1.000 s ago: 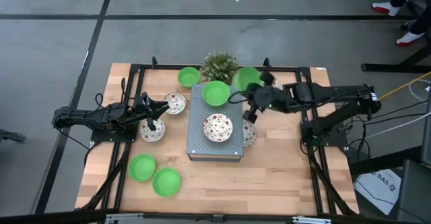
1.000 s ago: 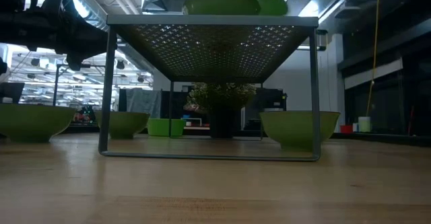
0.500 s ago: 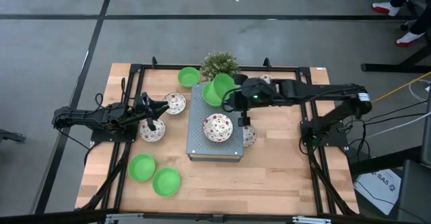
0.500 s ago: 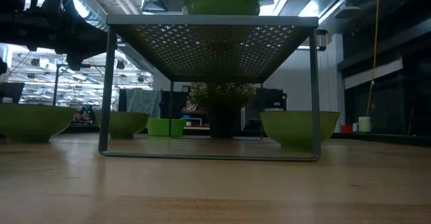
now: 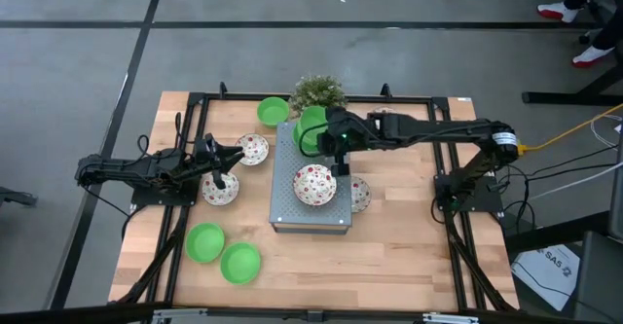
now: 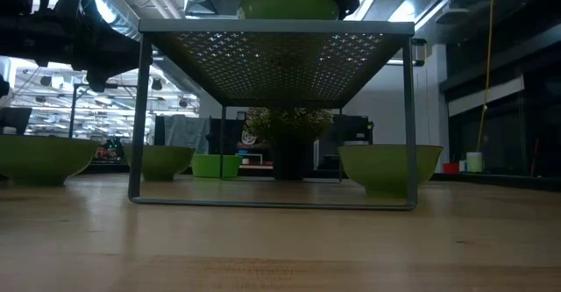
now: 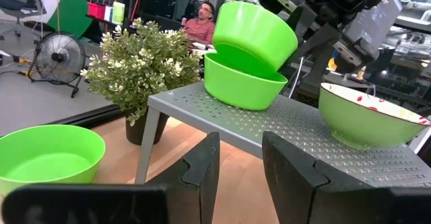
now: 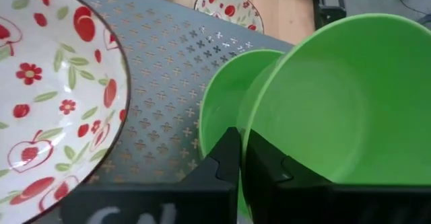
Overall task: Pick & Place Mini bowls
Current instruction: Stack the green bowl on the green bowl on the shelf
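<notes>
I should let go of the tilted green bowl with my right gripper, as it slants into the lower green bowl's opening, then close at its rim (image 8: 267, 89) and lower it gently until level.
A grey perforated stand (image 5: 292, 210) holds a white red-patterned mini bowl (image 5: 314, 185) and, at its far end, a green mini bowl (image 7: 239, 83). My right gripper (image 8: 244, 153) is shut on a second green mini bowl (image 7: 259, 25), held steeply tilted just above the first, its low side dipping into that bowl's mouth. Whether the two bowls touch, I cannot tell. My left gripper (image 7: 239, 157) waits open at the table's left, level, pointing at the stand, holding nothing. My right gripper pinches the tilted green bowl's rim (image 8: 252, 116), one finger inside the bowl and one outside. The fingers reach in from the table's right side, slanting down. The bowl is tipped steeply, its inside facing back toward my right arm, over the green bowl on the stand.
A bushy potted plant (image 5: 318, 92) stands behind the stand, a green bowl (image 5: 273, 110) beside it. Patterned bowls lie left of the stand (image 5: 253, 149) (image 5: 219, 188) and one at its right (image 5: 360, 195). Two green bowls (image 5: 204, 241) (image 5: 240, 263) sit near the front left.
My right gripper has carried the green bowl toward the table's left and down, from beyond the stand's far right corner to above the green bowl on the stand. The wrist has rolled, and the held bowl has tipped steeply.
</notes>
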